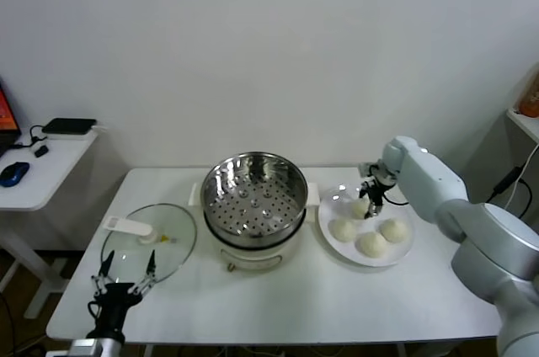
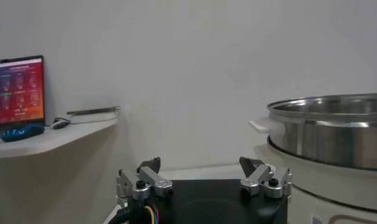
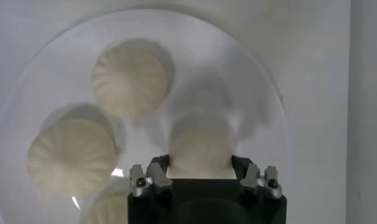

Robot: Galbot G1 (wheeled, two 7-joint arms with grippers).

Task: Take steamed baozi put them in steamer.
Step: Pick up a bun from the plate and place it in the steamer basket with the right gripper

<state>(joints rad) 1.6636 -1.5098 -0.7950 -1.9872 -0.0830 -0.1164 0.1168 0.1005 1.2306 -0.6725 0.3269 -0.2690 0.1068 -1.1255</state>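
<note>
My right gripper needs to let go of the baozi on the far part of the steamer's perforated bottom (image 1: 256, 179), near its back side.
Four off-white steamed baozi lie on a white plate (image 1: 402, 254) to the right of the steamer (image 1: 253, 193), whose shiny perforated basket holds nothing. My right gripper (image 1: 368, 202) is down over the plate's far left part, its jaws closed against the sides of one baozi (image 1: 360, 206). The right wrist view shows that baozi (image 3: 200, 149) filling the gap between the fingers (image 3: 158, 167), with others (image 3: 131, 82) (image 3: 67, 155) beside it on the plate (image 3: 255, 73). My left gripper (image 1: 126, 279) is parked open at the table's front left; the left wrist view (image 2: 200, 167) shows the steamer (image 2: 334, 128) beside it.
A round glass lid with a white handle (image 1: 150, 239) lies on the table left of the steamer, just beyond my left gripper. A side desk (image 1: 42, 176) with a mouse and a monitor stands further left. A wall rises behind the table.
</note>
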